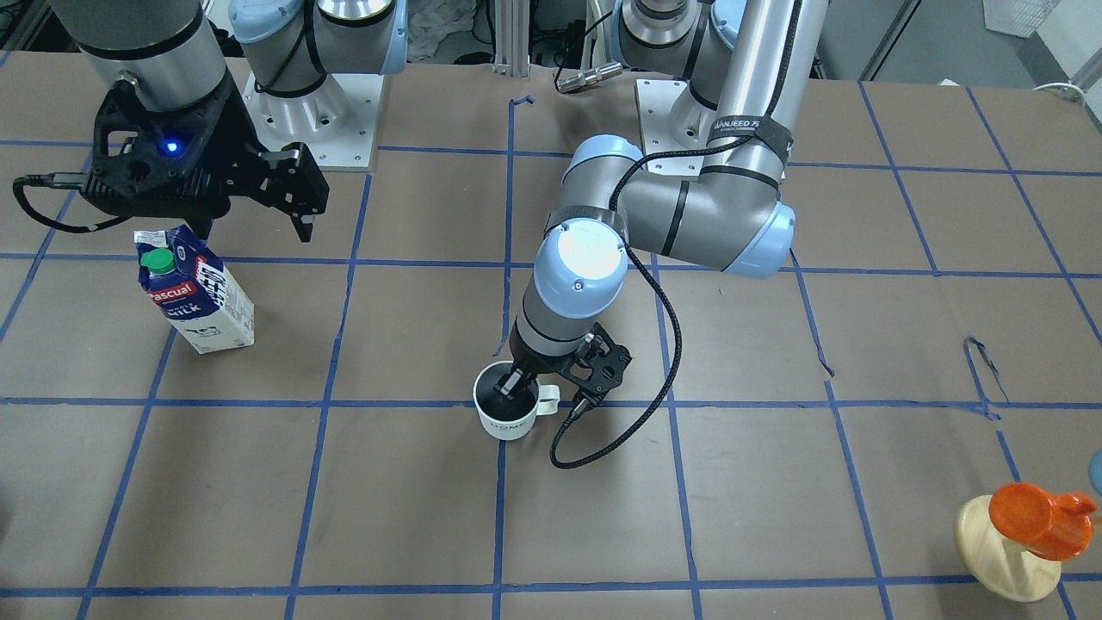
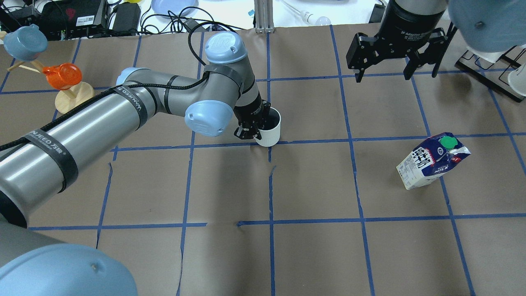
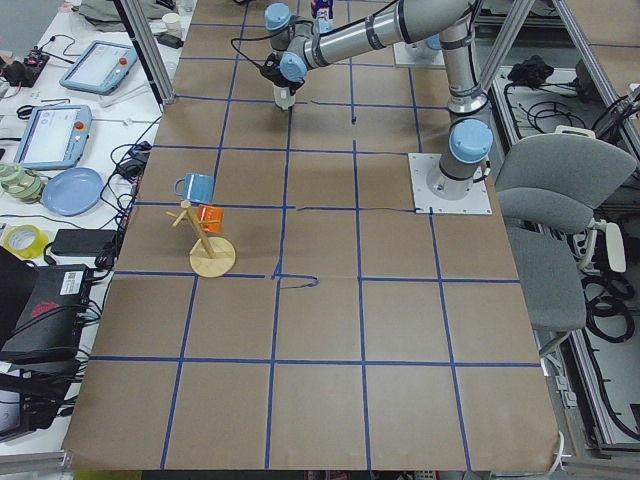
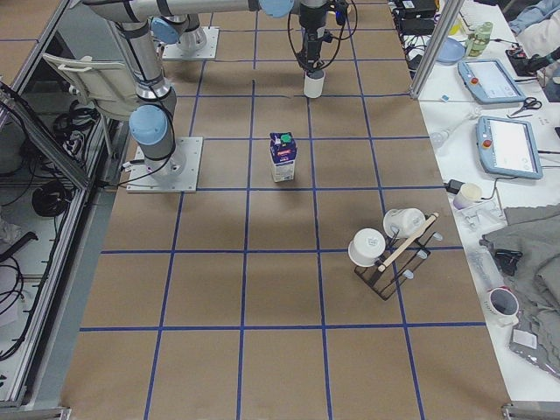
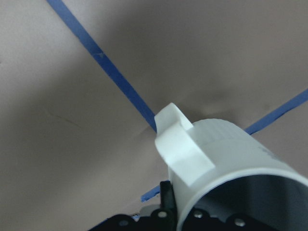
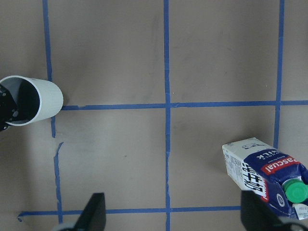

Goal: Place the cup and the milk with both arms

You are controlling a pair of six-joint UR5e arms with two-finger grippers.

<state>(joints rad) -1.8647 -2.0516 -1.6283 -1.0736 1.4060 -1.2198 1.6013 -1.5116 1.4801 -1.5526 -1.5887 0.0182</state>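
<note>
My right gripper will go to the milk carton next. It should then close on the carton's top beside the green cap [image 1: 167, 246] [image 6: 288, 204].
The white cup [image 1: 508, 419] stands near the table's middle on a blue tape crossing; it also shows in the overhead view [image 2: 270, 133] and the right wrist view [image 6: 45, 98]. My left gripper [image 1: 517, 384] reaches down into it, one finger inside and one finger [image 5: 166, 201] against the outer wall beside the handle, shut on the cup's wall [image 5: 226, 149]. The milk carton [image 1: 195, 297] stands upright on the robot's right side [image 2: 427, 162]. My right gripper [image 2: 384, 76] hangs open and empty above the table, apart from the carton [image 6: 262, 168], on the side toward the white cup.
A wooden stand with an orange cup [image 1: 1029, 525] and a blue cup [image 2: 24, 41] sits at the far left corner. A black rack with white mugs [image 4: 389, 245] stands at the right end. Blue tape lines grid the brown table [image 2: 312, 185].
</note>
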